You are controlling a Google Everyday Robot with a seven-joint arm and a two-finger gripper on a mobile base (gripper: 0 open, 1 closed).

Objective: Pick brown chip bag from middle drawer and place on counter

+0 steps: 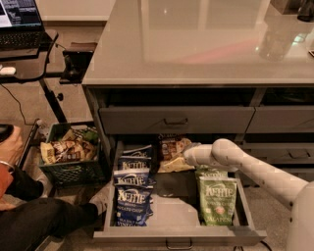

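Next, my gripper grips the brown chip bag's side edge (184, 157) nearest the green Kettle bags.
The middle drawer (179, 234) stands pulled open below the counter (196, 44). The brown chip bag (171, 153) lies at the drawer's back middle, its cream bottom toward the front. My gripper (185, 156) reaches in from the right on a white arm and sits at the bag's right edge, touching it. Blue Kettle bags (132, 188) fill the drawer's left side, green Kettle bags (217, 198) the right.
A shut drawer (176, 120) sits above the open one. A green crate (71, 157) of snack bags stands on the floor at left. A person's legs (44, 220) and hand are at lower left. A desk with a laptop (19, 14) stands at upper left.
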